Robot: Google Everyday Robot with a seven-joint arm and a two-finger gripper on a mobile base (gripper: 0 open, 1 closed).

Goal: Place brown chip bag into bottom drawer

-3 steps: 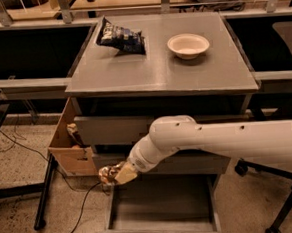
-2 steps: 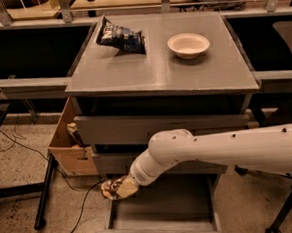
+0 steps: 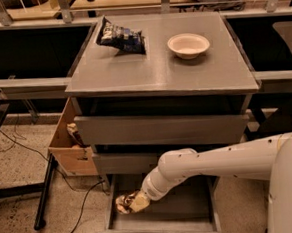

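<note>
I need to lower the brown chip bag, now still held high above the open bottom drawer, before I let go of it with my gripper on that drawer's inside (image 3: pixel 145 204), toward the side that is nearest the cardboard box.
The brown chip bag (image 3: pixel 126 202), small, crumpled and shiny golden-brown, is held at the end of my white arm, over the left part of the bottom drawer (image 3: pixel 163 222). That drawer is pulled out, a shallow grey box below two upper grey drawers. My gripper (image 3: pixel 137 201) is shut on the bag, over the drawer's left front area. Whether the bag touches the drawer floor cannot be told.
On the grey cabinet top (image 3: pixel 158 72) lie a dark blue-black chip bag (image 3: pixel 120 37) and a pale bowl (image 3: pixel 188 45). A cardboard box (image 3: pixel 70 144) stands on the floor to the left, beside cables and a black table leg (image 3: pixel 44 196).
My arm has moved down, lowering the bag over the open bottom drawer.
</note>
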